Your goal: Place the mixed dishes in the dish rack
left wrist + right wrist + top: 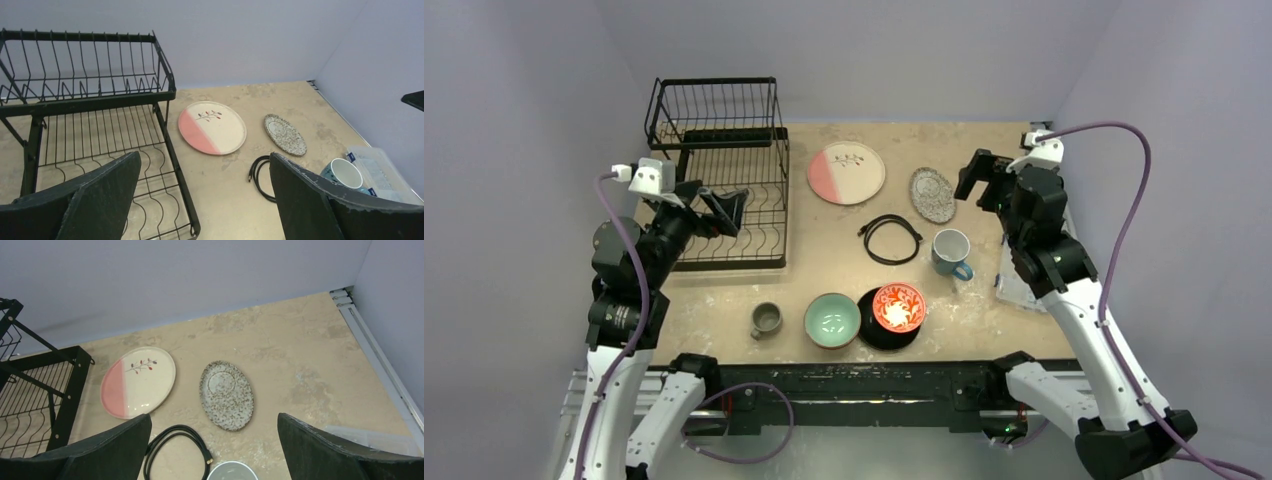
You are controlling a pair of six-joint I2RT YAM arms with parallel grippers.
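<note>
My right gripper will close on the blue-handled mug's rim (pixel 934 246) (pixel 209 476), on the side facing the black coiled cable.
The black wire dish rack (pixel 783 200) stands far left and holds no dishes. The pink-and-white plate (pixel 846 172) and the speckled grey plate (pixel 932 195) lie flat to its right. The blue-handled mug (pixel 951 252) stands mid-right. At the front are the grey cup (pixel 766 319), the mint-green bowl (pixel 832 320), and the red-patterned bowl (pixel 899 306) sitting on the black plate (pixel 876 339). My left gripper (pixel 729 212) is open and empty above the rack's lower tray (pixel 100 102). My right gripper (pixel 982 180) is open and empty, raised right of the speckled plate (pixel 227 395).
A black coiled cable (pixel 892 239) lies between the plates and the mug. A clear plastic box (pixel 1014 285) sits at the right edge under my right arm. Walls close in behind and on both sides.
</note>
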